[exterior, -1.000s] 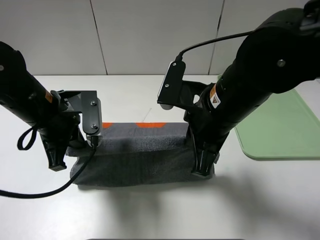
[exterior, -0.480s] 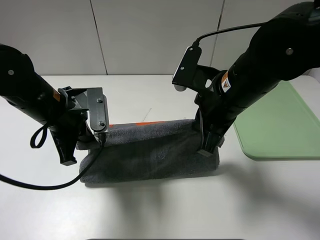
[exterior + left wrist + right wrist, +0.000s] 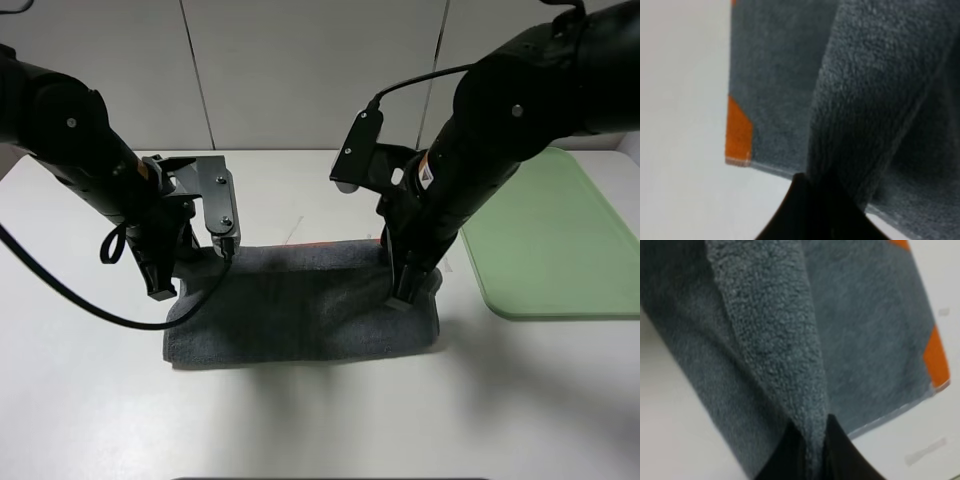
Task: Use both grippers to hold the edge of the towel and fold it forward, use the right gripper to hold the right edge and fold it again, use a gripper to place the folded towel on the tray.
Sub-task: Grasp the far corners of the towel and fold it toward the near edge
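Observation:
Next, my left gripper releases the towel's upper edge over the lower layer's orange corner (image 3: 192,247) (image 3: 741,145), flat against the towel's far edge.
The dark grey towel (image 3: 300,315) lies folded in half on the white table, with only a thin orange strip showing at its far edge. My left gripper (image 3: 165,290) is shut on the edge of the towel at its left end. My right gripper (image 3: 405,297) is shut on the edge at its right end. In the left wrist view the grey terry (image 3: 865,100) rises into the dark fingers (image 3: 810,210), above the lower layer's orange corner (image 3: 737,132). The right wrist view shows the same pinch (image 3: 810,455) and an orange corner (image 3: 935,360). The light green tray (image 3: 560,240) lies right of the towel.
The white table (image 3: 300,420) extends in front of the towel. A pale panelled wall (image 3: 300,70) stands behind the table. A black cable (image 3: 90,310) loops from the left arm over the table beside the towel.
Both grippers have moved toward the far side with the towel's edge. The top layer now covers nearly all of the orange band. The towel lies flatter.

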You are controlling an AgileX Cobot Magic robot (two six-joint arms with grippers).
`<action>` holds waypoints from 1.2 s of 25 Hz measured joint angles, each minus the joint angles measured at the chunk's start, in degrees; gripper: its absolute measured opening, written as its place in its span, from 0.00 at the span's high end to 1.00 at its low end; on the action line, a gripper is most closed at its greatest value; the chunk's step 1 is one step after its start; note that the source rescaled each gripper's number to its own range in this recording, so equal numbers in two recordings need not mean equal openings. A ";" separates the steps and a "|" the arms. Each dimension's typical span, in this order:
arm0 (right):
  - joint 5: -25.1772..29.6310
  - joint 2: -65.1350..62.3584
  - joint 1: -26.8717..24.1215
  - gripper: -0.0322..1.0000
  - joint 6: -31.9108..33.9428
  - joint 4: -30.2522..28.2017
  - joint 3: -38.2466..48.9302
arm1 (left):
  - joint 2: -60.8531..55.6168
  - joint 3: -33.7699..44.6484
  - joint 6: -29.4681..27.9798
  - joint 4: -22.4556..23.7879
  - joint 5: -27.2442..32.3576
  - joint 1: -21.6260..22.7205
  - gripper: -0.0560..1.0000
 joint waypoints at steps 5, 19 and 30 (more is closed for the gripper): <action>-0.23 3.22 0.00 0.97 0.00 -0.65 -3.17 | 1.53 -0.88 -0.20 -0.13 -0.85 4.24 0.95; -3.93 7.57 0.00 0.97 0.00 -7.58 -3.23 | 1.72 -0.88 -0.15 -0.14 -7.89 5.60 0.95; -4.48 7.57 0.00 0.97 0.05 -8.40 -3.23 | 3.07 -0.88 -0.15 -0.14 -8.60 5.64 0.91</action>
